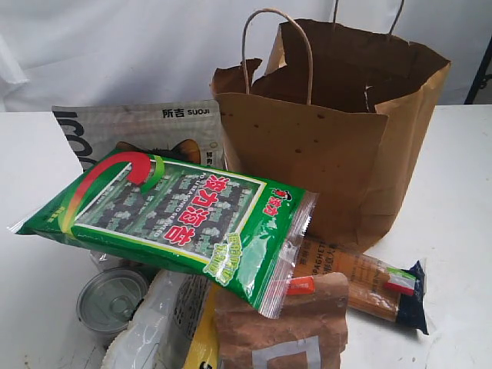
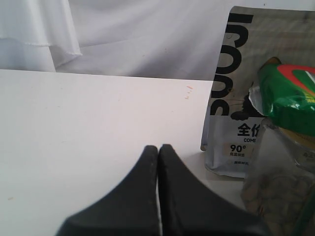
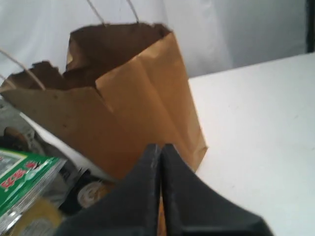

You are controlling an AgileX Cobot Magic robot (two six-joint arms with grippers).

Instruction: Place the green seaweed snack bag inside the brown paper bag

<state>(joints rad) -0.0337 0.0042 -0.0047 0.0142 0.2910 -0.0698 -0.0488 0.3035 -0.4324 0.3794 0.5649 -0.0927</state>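
Note:
My right gripper will grip the clear sealed edge [image 1: 298, 204] [image 3: 44, 176] of the green seaweed snack bag, near the bag's corner beside the brown paper bag.
The green seaweed snack bag [image 1: 173, 219] lies flat on top of a pile of goods at the front centre, its clear sealed edge toward the right. Its corner also shows in the left wrist view [image 2: 288, 96] and the right wrist view [image 3: 22, 182]. Behind it to the right the brown paper bag [image 1: 346, 146] stands upright with its mouth open and torn rim; the right wrist view sees it close [image 3: 128, 108]. My left gripper [image 2: 158, 147] is shut and empty over bare table, left of the pile. My right gripper [image 3: 160, 146] is shut and empty in front of the paper bag. Neither arm appears in the exterior view.
A grey cat-food bag [image 1: 138, 131] stands behind the snack bag. Under and around it lie a tin can [image 1: 111, 301], a white-and-yellow pouch [image 1: 165, 327], a small brown packet with a grey mark [image 1: 284, 330] and an orange wrapped pack [image 1: 369, 280]. White table [image 1: 453, 231] stretches right.

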